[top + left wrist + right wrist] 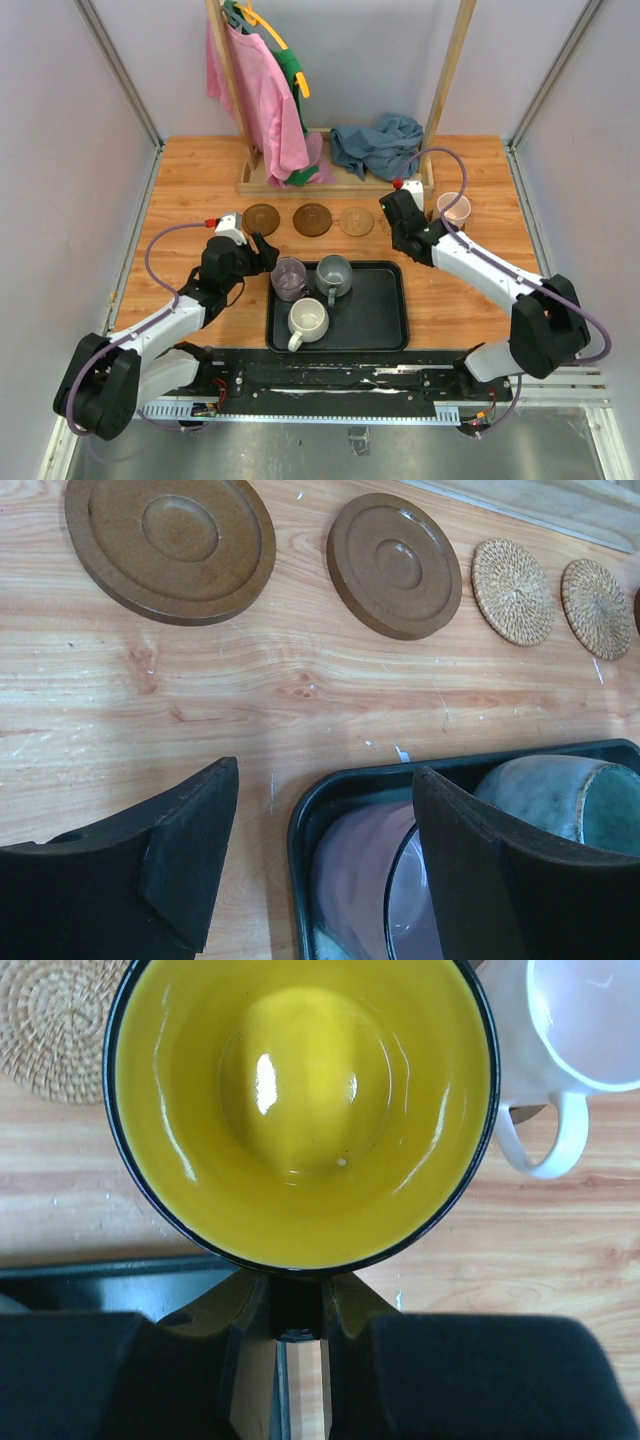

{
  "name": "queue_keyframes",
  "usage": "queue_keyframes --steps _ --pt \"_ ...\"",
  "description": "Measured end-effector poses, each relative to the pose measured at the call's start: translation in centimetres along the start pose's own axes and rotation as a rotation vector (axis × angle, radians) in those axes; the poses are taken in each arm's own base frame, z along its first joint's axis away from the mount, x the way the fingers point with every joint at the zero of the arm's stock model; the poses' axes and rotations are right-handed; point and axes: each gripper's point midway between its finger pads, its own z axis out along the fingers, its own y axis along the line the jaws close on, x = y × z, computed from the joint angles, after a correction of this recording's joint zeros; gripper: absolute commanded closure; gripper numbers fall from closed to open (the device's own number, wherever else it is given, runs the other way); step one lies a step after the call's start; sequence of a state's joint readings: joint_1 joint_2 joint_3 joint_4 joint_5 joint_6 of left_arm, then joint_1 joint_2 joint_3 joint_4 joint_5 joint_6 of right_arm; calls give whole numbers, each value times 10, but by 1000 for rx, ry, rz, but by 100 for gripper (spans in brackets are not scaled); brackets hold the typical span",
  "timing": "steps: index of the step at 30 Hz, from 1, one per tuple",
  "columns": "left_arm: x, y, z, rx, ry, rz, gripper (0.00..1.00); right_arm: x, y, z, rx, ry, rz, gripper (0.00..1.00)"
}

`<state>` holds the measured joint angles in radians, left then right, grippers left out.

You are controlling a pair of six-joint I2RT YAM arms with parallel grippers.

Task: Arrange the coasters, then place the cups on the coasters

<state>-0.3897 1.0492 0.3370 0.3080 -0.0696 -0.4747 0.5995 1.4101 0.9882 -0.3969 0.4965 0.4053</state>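
Note:
The yellow cup will be released by my right gripper, which will set it free between the tan woven coaster and the pale pink cup (400, 212). The yellow cup is now beside the pink cup.
Two dark brown coasters (261, 219) (312, 219) and a tan woven coaster (356, 221) lie in a row behind the black tray (385, 330). The left wrist view shows a second woven coaster (597, 608). On the tray stand a purple cup (289, 278), a grey-blue cup (333, 275) and a cream cup (308, 320). My left gripper (326, 772) is open at the tray's left rim, one finger over the purple cup (360, 890). My right gripper (297, 1310) is shut on the handle of the yellow cup (300, 1100), beside the pale pink cup (570, 1030). What lies under the yellow cup is that second woven coaster.
A wooden rack (340, 180) with pink and green clothes on hangers and a blue cloth (375, 145) stands at the back. The pale pink cup (454, 210) stands on a brown coaster right of the coaster row. White walls close in both sides.

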Motion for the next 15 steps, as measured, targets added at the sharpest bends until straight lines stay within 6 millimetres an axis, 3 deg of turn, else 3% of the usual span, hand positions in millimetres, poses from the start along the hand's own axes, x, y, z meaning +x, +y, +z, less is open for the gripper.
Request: queue_keyframes --steps 7,15 --pt "0 0 0 -3 6 5 26 -5 -9 28 -14 61 72 99" --pt "2 2 0 -8 13 8 26 1 6 46 -56 112 52 99"
